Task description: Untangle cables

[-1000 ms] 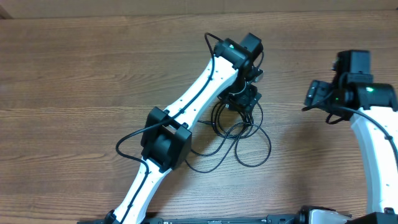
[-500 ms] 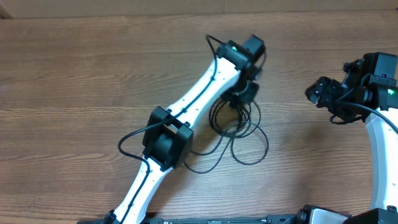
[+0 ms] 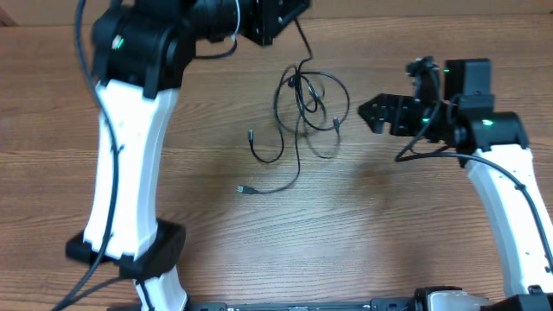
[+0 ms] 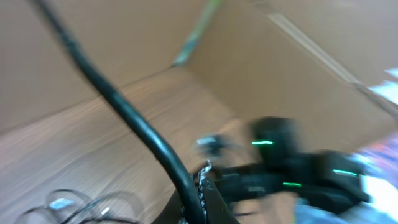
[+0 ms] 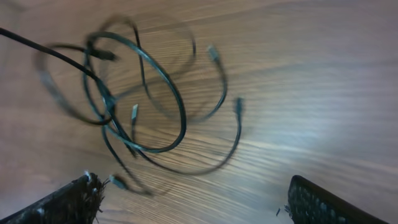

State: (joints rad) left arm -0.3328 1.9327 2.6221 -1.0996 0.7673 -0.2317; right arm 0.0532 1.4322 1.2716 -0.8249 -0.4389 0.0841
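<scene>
My right gripper grabs the tangled cables next by the outer loop (image 3: 347,110) beside their hanging plug end, on the side facing that gripper.
The cables (image 3: 304,102) are thin black cords in tangled loops at the table's middle back, with plug ends at the left (image 3: 251,134) and lower left (image 3: 242,188). One strand runs up from the tangle to my left gripper (image 3: 275,19), which is raised high at the top edge and shut on it. In the blurred left wrist view that cable (image 4: 124,112) crosses diagonally down into the left gripper (image 4: 202,202). My right gripper (image 3: 370,112) is open just right of the tangle. In the right wrist view the cables (image 5: 134,93) lie ahead of the right gripper (image 5: 199,205), with nothing between its fingers.
The wooden table (image 3: 432,242) spreads all round. The left arm's white link (image 3: 130,155) stands over the left part of the table. The right arm (image 3: 501,190) reaches in from the lower right. A cardboard wall (image 4: 298,68) rises behind the table.
The left gripper shut on a cable and the arm swung up and back, dragging the tangle toward the far side. The right gripper moved left toward the cables and opened wider.
</scene>
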